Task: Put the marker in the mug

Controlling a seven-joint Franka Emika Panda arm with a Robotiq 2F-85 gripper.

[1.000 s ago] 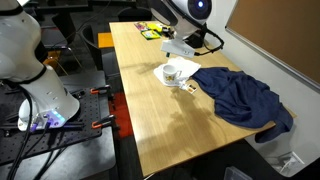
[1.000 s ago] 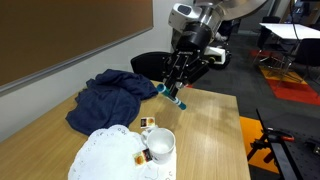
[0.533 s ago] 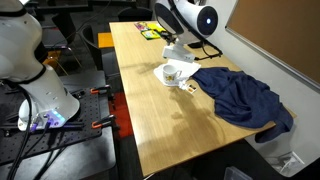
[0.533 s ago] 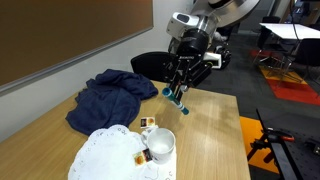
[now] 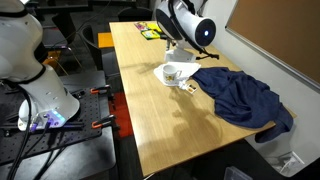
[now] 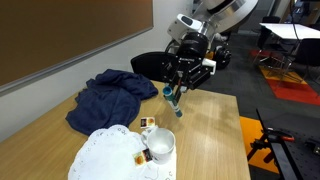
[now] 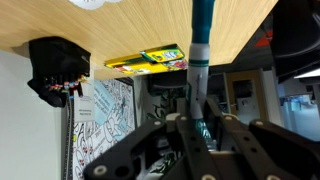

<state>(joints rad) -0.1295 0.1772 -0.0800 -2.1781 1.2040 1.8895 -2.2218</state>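
Observation:
I should release the teal marker inside the white mug (image 5: 171, 73) standing on the doily near the blue cloth. The marker is still above the wooden table.
My gripper (image 6: 177, 90) is shut on the marker (image 6: 176, 103), a teal-green stick with a paler end, and holds it above the wooden table. In the wrist view the marker (image 7: 202, 30) sticks up from between the black fingers (image 7: 183, 125) of the gripper (image 7: 198, 104). The white mug (image 6: 160, 145) stands on a white doily (image 6: 100, 155), apart from the gripper and lower in the exterior views. In an exterior view the gripper (image 5: 178, 52) hangs just behind the mug (image 5: 172, 72).
A crumpled blue cloth (image 5: 242, 98) lies beside the mug, and it also shows in an exterior view (image 6: 108, 95). Yellow-green packets (image 7: 148, 60) and a black holder (image 7: 54, 70) sit at the table's far end. Small packets (image 6: 148, 123) lie on the doily.
My gripper has moved a little closer to the mug and lower, still holding the marker. The mug and the cloth have not moved.

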